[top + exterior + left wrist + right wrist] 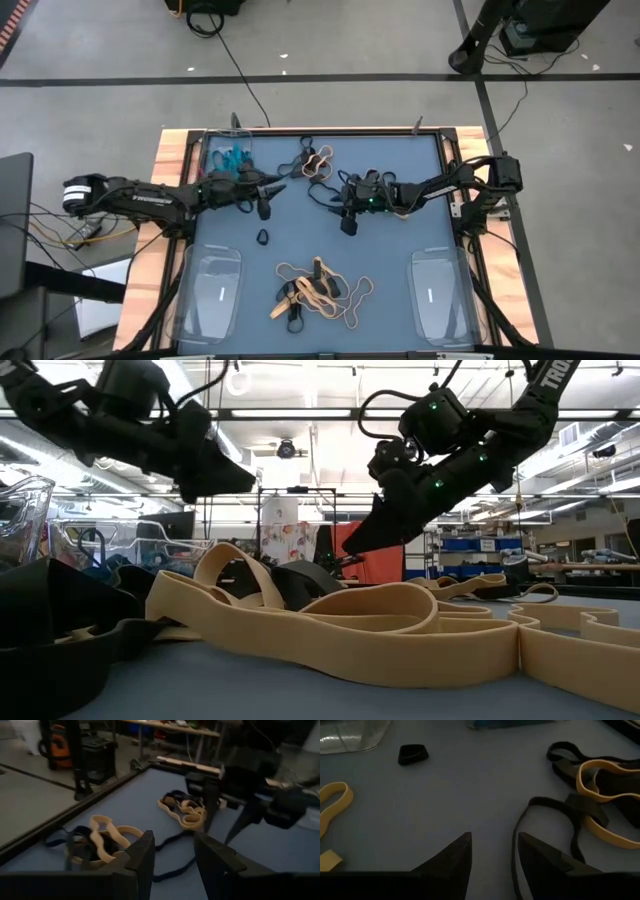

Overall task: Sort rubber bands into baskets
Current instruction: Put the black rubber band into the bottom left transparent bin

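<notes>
I will close my left gripper on the looped end (pixel 309 190) (pixel 157 848) of the thin black band, which is the end farthest from the fingers of my right gripper.
Tan and black rubber bands lie in a far pile (pixel 315 160) and a near pile (pixel 320 290) on the blue mat. One small black band (pixel 263 237) lies alone, and it also shows in the right wrist view (pixel 413 754). Teal bands lie in the clear far-left tray (pixel 228 155). Two clear trays stand near left (pixel 212 290) and near right (pixel 437 290). My left gripper (pixel 280 186) is open and empty above the mat (pixel 172 855), left of the far pile. My right gripper (pixel 330 195) is open and empty (pixel 492 852), beside a thin black band (pixel 520 820).
The wooden table frame (pixel 170 170) borders the mat. The two grippers face each other closely at mid-table; my right arm (pixel 250 785) shows in the left wrist view. Bare mat lies between the lone black band and the near-left tray.
</notes>
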